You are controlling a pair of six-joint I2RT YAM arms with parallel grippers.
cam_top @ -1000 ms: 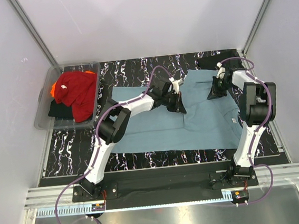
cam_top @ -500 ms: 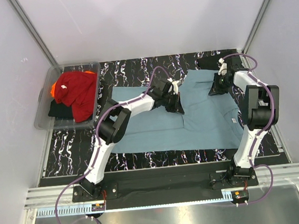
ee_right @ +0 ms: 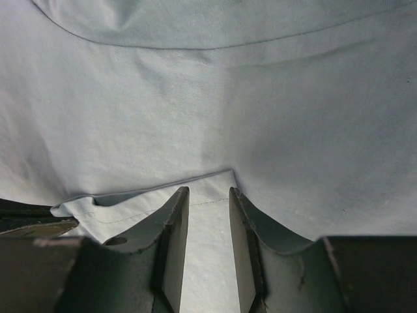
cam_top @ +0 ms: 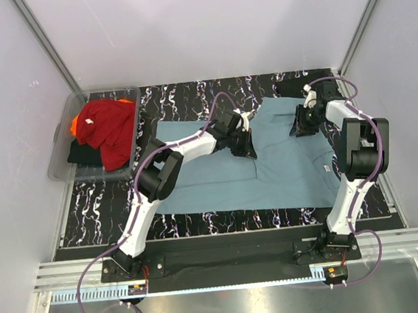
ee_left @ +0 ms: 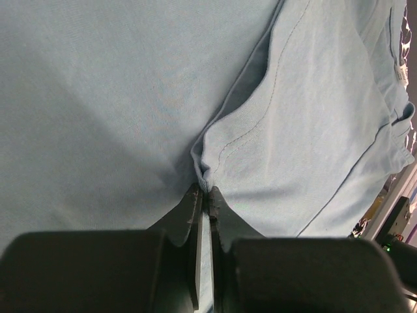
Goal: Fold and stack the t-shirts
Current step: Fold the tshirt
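The t-shirt's folded-in edge gapes and bends beside the left gripper, so the right gripper needs to pinch the edge's other end [ee_right: 229, 176] and pull it straight.
A dusty teal-blue t-shirt [cam_top: 284, 165] lies spread on the black marbled mat, its right part folded in over itself. My left gripper [cam_top: 245, 147] rests low on the shirt's middle. In the left wrist view its jaws [ee_left: 207, 190] stand almost together, and a small bunched fold of the hem [ee_left: 203, 171] is caught at their tips. My right gripper [cam_top: 299, 127] sits over the shirt's far right part. In the right wrist view its fingers [ee_right: 208, 190] stand apart over a folded-in edge [ee_right: 156, 192], with nothing pinched between them.
A clear plastic tub [cam_top: 59, 157] stands at the back left, holding a red shirt [cam_top: 110, 125], a bit of orange [cam_top: 77, 125] and a black one [cam_top: 83, 154]. The mat's front edge [cam_top: 223, 225] runs below the shirt. White walls close in both sides.
My right jaws have come apart and let go of the fabric, and that gripper has shifted slightly left. The left jaws have stayed shut. The shirt has barely moved.
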